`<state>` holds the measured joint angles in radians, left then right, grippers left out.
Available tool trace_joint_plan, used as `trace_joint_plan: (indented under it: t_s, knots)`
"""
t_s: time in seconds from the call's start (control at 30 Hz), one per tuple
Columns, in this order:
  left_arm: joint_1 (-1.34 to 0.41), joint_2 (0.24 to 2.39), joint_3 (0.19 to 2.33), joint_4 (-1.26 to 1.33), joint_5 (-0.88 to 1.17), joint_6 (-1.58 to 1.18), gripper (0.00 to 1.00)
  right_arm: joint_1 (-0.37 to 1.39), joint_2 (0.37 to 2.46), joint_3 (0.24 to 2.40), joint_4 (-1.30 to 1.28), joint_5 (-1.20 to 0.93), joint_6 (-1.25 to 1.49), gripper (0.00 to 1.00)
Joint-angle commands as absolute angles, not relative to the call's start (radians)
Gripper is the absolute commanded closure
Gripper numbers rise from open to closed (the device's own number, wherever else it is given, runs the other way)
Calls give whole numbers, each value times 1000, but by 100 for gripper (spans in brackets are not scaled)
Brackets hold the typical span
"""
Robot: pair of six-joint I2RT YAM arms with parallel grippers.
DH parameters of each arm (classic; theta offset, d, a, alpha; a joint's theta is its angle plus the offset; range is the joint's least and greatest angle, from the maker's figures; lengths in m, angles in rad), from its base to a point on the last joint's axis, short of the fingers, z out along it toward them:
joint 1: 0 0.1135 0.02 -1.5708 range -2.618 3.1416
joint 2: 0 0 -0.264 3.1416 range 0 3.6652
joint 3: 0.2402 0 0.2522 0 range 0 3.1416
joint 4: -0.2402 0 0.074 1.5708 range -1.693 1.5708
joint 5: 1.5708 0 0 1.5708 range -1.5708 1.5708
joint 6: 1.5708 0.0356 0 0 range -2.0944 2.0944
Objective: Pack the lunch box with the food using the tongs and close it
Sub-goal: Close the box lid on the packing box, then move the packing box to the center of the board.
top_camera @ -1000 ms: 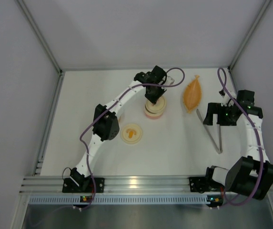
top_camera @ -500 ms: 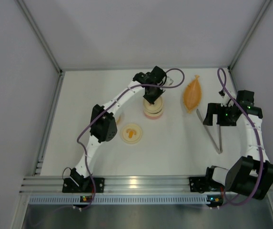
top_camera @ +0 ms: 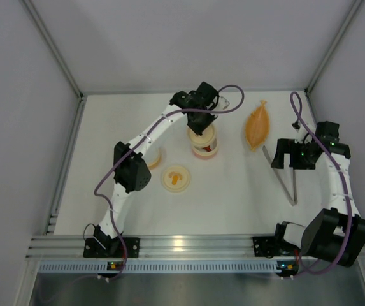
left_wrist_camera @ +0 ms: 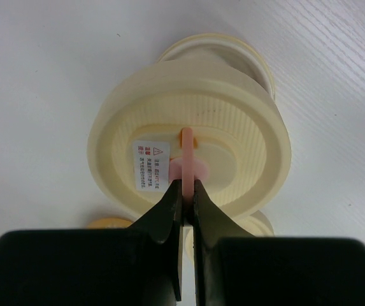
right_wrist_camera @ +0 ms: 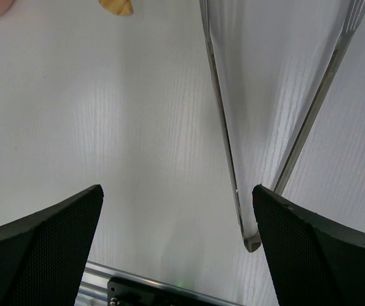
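Observation:
My left gripper needs to set the cream top part down squarely on the pink-banded lower part of the lunch box (top_camera: 205, 150) (left_wrist_camera: 216, 88) and let go of it.
The lunch box (top_camera: 206, 146) is a round cream stack with a pink band, standing mid-table at the back. My left gripper (top_camera: 199, 125) is directly over it, shut on the thin pink handle (left_wrist_camera: 186, 167) of the cream top part (left_wrist_camera: 233, 121), which hangs above the lower part (left_wrist_camera: 246, 48). The silver tongs (top_camera: 285, 174) lie flat at the right. My right gripper (top_camera: 291, 157) hovers open above them, and their joined end (right_wrist_camera: 251, 241) lies just inside its right finger (right_wrist_camera: 322, 248). I cannot make out the food in any view.
An orange leaf-shaped dish (top_camera: 257, 126) lies left of the tongs' tips. A cream disc with an orange mark (top_camera: 174, 178) rests in front of the lunch box, with a small yellow crescent (top_camera: 160, 157) beside it. The metal rail (top_camera: 188, 244) runs along the near edge.
My left gripper has risen and moved a little to the left, still shut on the pink handle, and the left arm's elbow has swung left. The right arm and tongs have not moved.

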<state>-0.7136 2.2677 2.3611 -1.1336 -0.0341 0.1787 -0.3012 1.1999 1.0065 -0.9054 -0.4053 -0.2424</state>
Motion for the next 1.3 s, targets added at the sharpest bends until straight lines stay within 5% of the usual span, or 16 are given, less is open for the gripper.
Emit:
trace_joint_plan:
  t_s: [0.0,0.83,0.97,1.13,1.27]
  knots:
    - [-713,2295,2393,-1152,-5,193,100,-287,1189,1012,-876,-416,-247,1]
    - [-710,2448,2476,-1065,61,167,98,-287,1198,977,-854,-405,-250,1]
    - [-710,2450,2445,-1057,77,169,91,-287,1200,976,-853,-405,-252,1]
    - [-710,2457,2436,-1054,109,156,65,-288,1203,974,-853,-408,-250,1]
    - [-710,2459,2421,-1060,132,150,81,-287,1198,971,-854,-408,-250,1]
